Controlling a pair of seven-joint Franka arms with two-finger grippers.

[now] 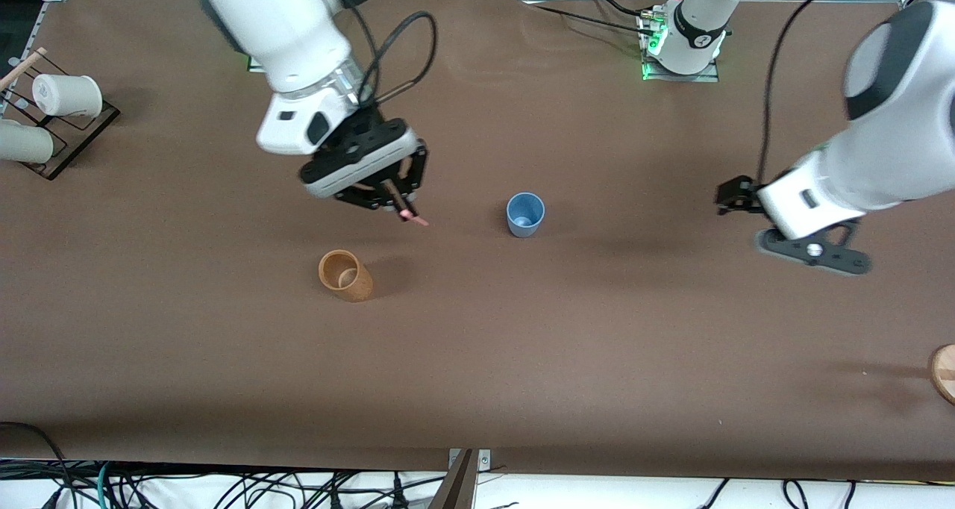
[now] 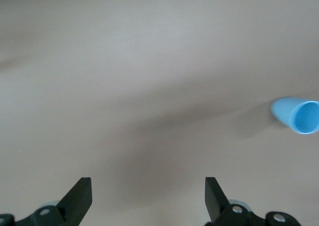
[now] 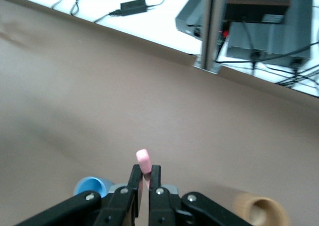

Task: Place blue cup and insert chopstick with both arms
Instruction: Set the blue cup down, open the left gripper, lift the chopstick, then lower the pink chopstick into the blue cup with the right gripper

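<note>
Next, my right gripper lets go of the pink chopstick inside the upright blue cup (image 1: 524,225) (image 3: 93,186), leaving it leaning against the cup's rim.
The blue cup (image 1: 525,214) stands upright near the table's middle; it also shows in the left wrist view (image 2: 298,116) and in the right wrist view (image 3: 90,187). My right gripper (image 1: 399,201) is shut on the pink chopstick (image 1: 410,213), held in the air over the table between the tan cup and the blue cup. In the right wrist view the chopstick (image 3: 143,162) sticks out past the pinched fingertips. My left gripper (image 1: 815,249) is open and empty, over bare table toward the left arm's end; its gripper (image 2: 148,196) shows spread fingers.
A tan-brown cup (image 1: 345,275) stands nearer the front camera than the right gripper. A rack (image 1: 56,125) with white cups (image 1: 66,95) and a pale wooden stick (image 1: 21,67) sits at the right arm's end. A wooden disc (image 1: 944,372) lies at the left arm's end.
</note>
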